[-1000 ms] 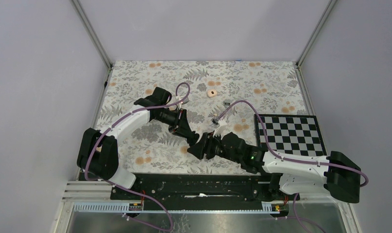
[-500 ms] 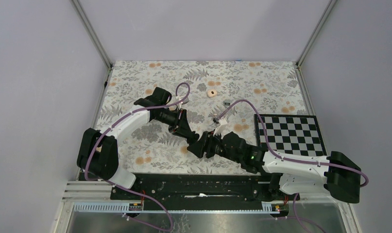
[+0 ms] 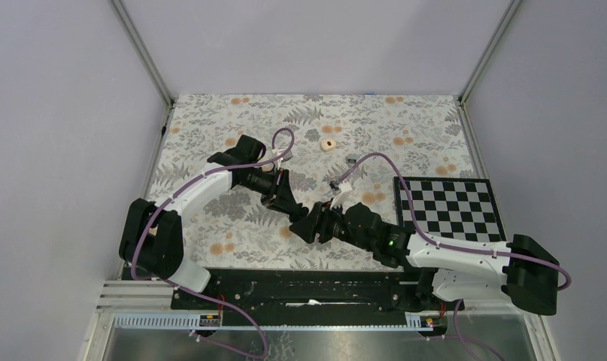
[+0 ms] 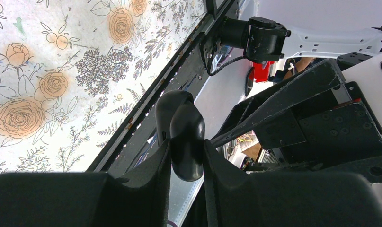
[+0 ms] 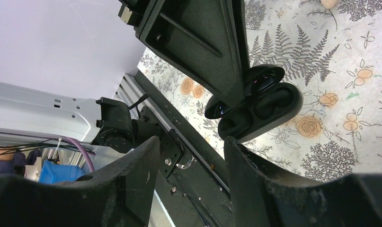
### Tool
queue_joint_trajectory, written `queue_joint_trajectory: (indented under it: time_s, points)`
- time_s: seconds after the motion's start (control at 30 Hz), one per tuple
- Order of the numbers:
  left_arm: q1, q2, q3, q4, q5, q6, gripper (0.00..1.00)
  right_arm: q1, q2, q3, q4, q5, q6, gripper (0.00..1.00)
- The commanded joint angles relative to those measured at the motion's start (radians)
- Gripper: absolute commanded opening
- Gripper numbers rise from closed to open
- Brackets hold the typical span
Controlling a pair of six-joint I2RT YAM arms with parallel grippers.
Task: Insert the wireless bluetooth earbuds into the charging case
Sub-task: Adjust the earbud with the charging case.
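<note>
The robot's left gripper should release the charging case next to the grey flower print, short of the peach disc [image 3: 289, 169].
The charging case [image 4: 184, 132], black, glossy and pebble-shaped, is pinched between the fingers of my left gripper [image 4: 186, 156], which is shut on it above the table's near edge. The right wrist view shows the charging case [image 5: 262, 111] with its lid swung open and two dark wells facing my right gripper [image 5: 191, 146]. That gripper stands open just short of the case, with nothing between its fingers. I cannot tell whether the earbuds sit in the wells; no loose earbud shows. In the top view my left gripper [image 3: 294, 216] and right gripper [image 3: 315, 226] meet tip to tip and hide the case.
A peach disc with a hole [image 3: 328, 145] and a small grey metallic piece [image 3: 350, 160] lie further back on the floral cloth. A checkerboard mat [image 3: 450, 207] lies at the right. The black front rail [image 3: 300, 282] runs just below the grippers.
My right gripper has barely moved, staying close to the left gripper and the case. The left arm has stayed still.
</note>
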Motion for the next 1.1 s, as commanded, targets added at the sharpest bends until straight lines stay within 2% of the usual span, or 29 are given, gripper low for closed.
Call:
queue_joint_trajectory:
  time_s: [0.0,0.7,1.07]
  points:
    - [-0.003,-0.037,0.003,0.012,0.019,0.009,0.0,-0.01,0.004,0.044,0.045,0.024,-0.022,0.59]
    - [-0.004,-0.023,0.033,0.013,0.023,0.01,0.0,-0.019,0.021,0.063,0.045,0.012,-0.054,0.61]
    - [-0.006,-0.021,0.022,0.012,0.02,0.008,0.0,-0.018,-0.007,0.016,0.086,0.008,-0.032,0.61]
